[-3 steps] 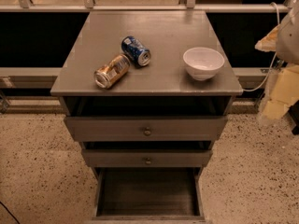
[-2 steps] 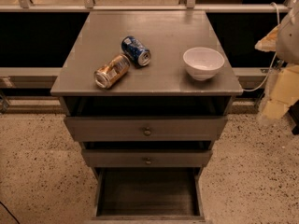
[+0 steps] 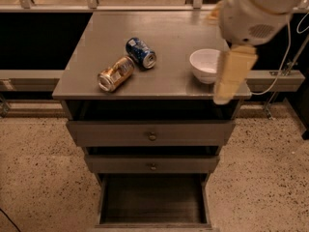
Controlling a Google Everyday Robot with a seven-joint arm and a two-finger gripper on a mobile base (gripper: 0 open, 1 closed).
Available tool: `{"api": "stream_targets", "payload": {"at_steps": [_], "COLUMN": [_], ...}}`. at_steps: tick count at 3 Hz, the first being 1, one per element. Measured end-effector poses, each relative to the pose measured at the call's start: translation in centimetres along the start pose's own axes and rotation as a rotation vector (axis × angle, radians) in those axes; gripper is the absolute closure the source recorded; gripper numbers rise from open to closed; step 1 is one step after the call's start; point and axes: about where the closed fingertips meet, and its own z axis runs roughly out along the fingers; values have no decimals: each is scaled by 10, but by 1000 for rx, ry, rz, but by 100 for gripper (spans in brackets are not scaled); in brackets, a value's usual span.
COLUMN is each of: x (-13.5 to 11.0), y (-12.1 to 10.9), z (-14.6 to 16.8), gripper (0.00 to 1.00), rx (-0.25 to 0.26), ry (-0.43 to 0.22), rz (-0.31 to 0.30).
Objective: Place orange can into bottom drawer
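The orange can is next for my gripper, which should go to it and close around the middle of its body [image 3: 117,73], leaving the can's near end free.
The orange can [image 3: 116,73] lies on its side on the left front of the grey cabinet top [image 3: 159,28]. The bottom drawer [image 3: 152,199] is pulled open below, with a dark interior that looks empty. My gripper [image 3: 225,90] hangs from the white arm [image 3: 253,11] over the right front of the cabinet top, in front of the white bowl [image 3: 204,64]. It is well to the right of the orange can and holds nothing that I can see.
A blue can [image 3: 141,52] lies on its side just behind and right of the orange can. Two shallower drawers with round knobs [image 3: 152,136] sit above the bottom drawer, both slightly open. A speckled floor [image 3: 38,178] surrounds the cabinet.
My arm has swung in from the right edge and now hangs over the right side of the cabinet top, covering part of the bowl. The cans have not moved.
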Motion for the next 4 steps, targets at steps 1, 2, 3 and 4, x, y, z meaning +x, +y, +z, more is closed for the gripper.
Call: {"api": "stream_targets", "payload": {"at_steps": [1,2,3,4], "x": [-13,-19,-63,-93], "y": [-4,-9,-30,-40], "z": [3,12,64,112], "gripper": [0,0,0,0], "rx": [5,-48,-137,-203], "ry": [1,15,7,-13], "rz": [-45,-121,-398,-607]}}
